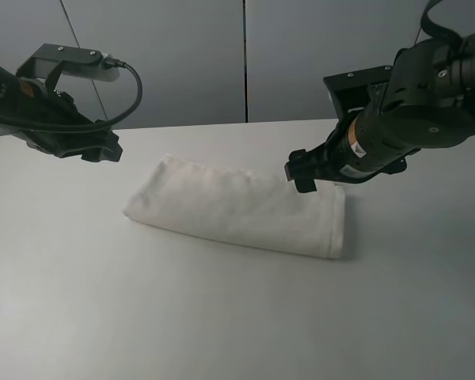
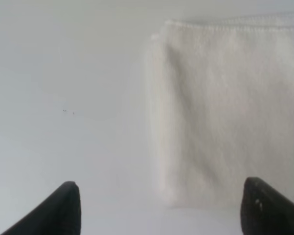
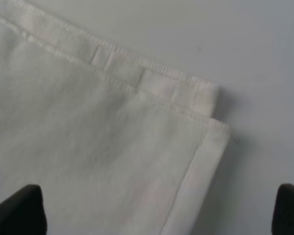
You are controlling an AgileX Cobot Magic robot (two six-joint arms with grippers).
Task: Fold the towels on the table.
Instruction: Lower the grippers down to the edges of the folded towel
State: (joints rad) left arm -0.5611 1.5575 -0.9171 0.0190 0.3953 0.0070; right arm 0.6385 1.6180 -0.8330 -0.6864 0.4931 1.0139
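Note:
My right gripper should next pinch the white towel at the middle of the towel's short edge (image 1: 331, 218) (image 3: 179, 218), the hemmed one nearest to this gripper.
The white terry towel (image 1: 237, 207) lies folded in a long rectangle on the white table (image 1: 103, 309), slanting from far left to near right. Its label does not show. My left gripper (image 1: 103, 150) hovers above the table just left of the towel's far-left end; its jaws are wide open and empty. In the left wrist view the towel's end (image 2: 225, 112) lies ahead of that gripper (image 2: 161, 215). My right gripper (image 1: 298, 176) hovers over the towel's far-right corner, open and empty. The right wrist view (image 3: 154, 215) shows two hemmed layers (image 3: 88, 147) slightly offset at that corner.
Grey wall panels (image 1: 245, 55) stand behind the table's far edge. Bare white tabletop surrounds the towel on every side, widest toward the front (image 1: 237, 332). Nothing else lies on the table.

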